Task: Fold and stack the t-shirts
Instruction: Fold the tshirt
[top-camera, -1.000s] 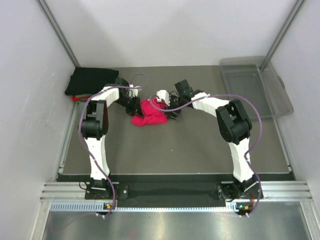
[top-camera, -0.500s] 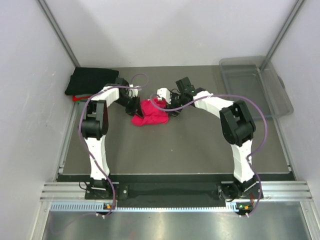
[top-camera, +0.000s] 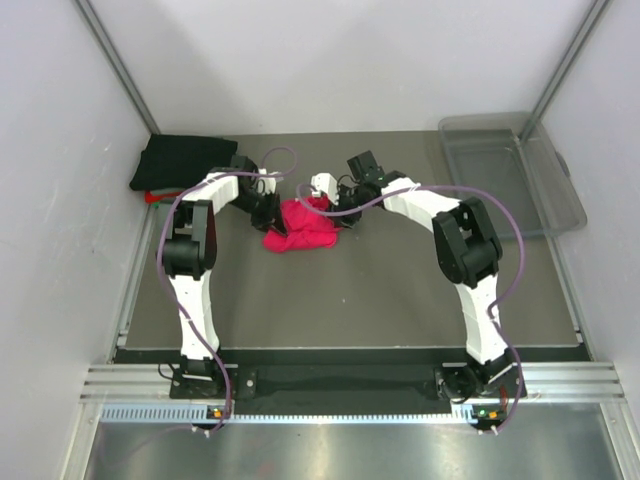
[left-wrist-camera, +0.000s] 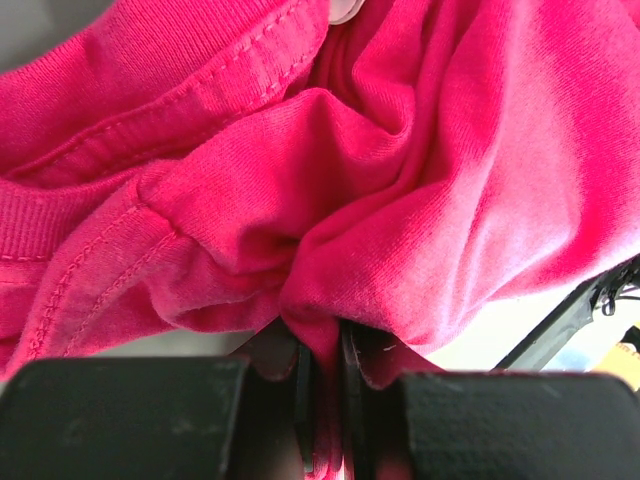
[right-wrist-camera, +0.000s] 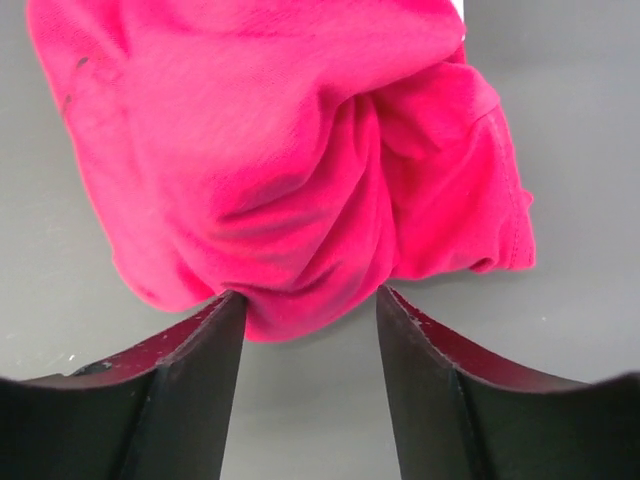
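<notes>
The pinkish-red t-shirt has a bunched fold shut in my left gripper, so that gripper should open and take the t-shirt's near corner (top-camera: 272, 243) before I spread the t-shirt.
A bright pinkish-red t-shirt (top-camera: 300, 226) lies crumpled at the middle back of the grey table. My left gripper (top-camera: 272, 212) is at its left edge and is shut on a fold of the cloth (left-wrist-camera: 322, 350); the collar seam shows in the left wrist view (left-wrist-camera: 190, 90). My right gripper (top-camera: 338, 212) is open at the shirt's right edge, its two fingers (right-wrist-camera: 200, 340) straddling a bulge of the shirt (right-wrist-camera: 300, 200) without pinching it. A folded black t-shirt (top-camera: 182, 160) lies at the back left, on top of a red one (top-camera: 152, 197) whose edge peeks out.
A clear plastic bin (top-camera: 510, 170) stands at the back right. White walls enclose the table on three sides. The metal rail (top-camera: 350, 385) with both arm bases runs along the near edge.
My right gripper has moved a little left and toward the back, closer onto the shirt's right edge. The left arm and the shirt have hardly moved.
</notes>
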